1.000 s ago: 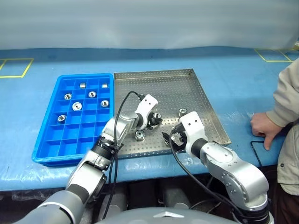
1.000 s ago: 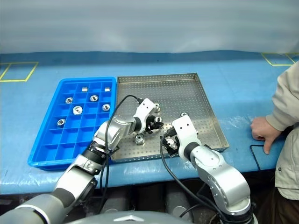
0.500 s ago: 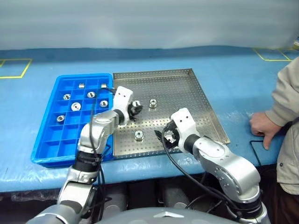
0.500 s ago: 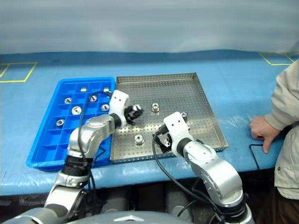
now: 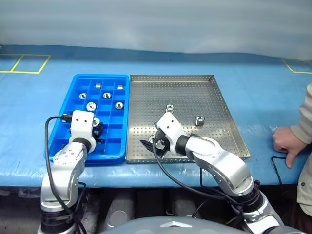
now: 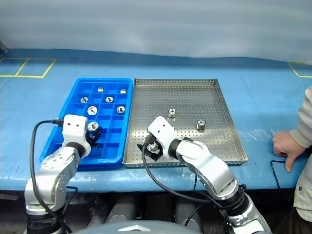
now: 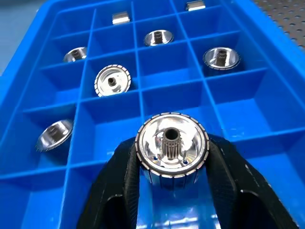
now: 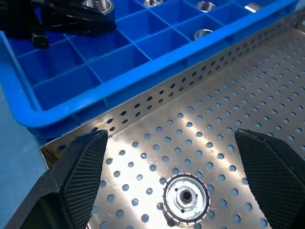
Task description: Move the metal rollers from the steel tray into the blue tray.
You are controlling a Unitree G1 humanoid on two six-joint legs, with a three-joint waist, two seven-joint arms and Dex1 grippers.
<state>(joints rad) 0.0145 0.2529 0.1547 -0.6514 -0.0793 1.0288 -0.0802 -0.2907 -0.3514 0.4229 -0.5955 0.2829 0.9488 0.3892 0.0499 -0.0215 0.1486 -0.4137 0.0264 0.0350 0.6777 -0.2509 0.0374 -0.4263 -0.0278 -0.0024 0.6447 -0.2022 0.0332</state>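
Note:
The next move for my right gripper is to reach outward to the two rollers standing near the middle of the steel tray and close around the round side (image 5: 169, 109) of the one nearer the blue tray.
The blue tray (image 5: 68, 146) lies left of the steel tray (image 5: 229, 131), and several metal rollers (image 7: 112, 80) rest in its far compartments. My left gripper (image 7: 172, 160) is shut on a roller (image 7: 172, 149) and holds it above the tray's near compartments (image 5: 96, 127). My right gripper (image 8: 169, 140) is open and low over the steel tray's near left corner. One roller (image 8: 186, 196) lies on the perforated floor between its fingers (image 8: 81, 176), untouched. Two more rollers (image 5: 169, 107) (image 5: 199, 120) stand in the middle of the steel tray.
A person's hand (image 5: 287, 144) rests on the blue table cover at the right edge, beyond the steel tray. Yellow tape marks (image 5: 29, 63) lie at the far left. The blue tray's near rows of compartments (image 7: 238, 109) hold nothing.
My left gripper has carried its roller left from the steel tray to above the blue tray. My right gripper has shifted left to the roller near the tray's front. The camera view also shifted.

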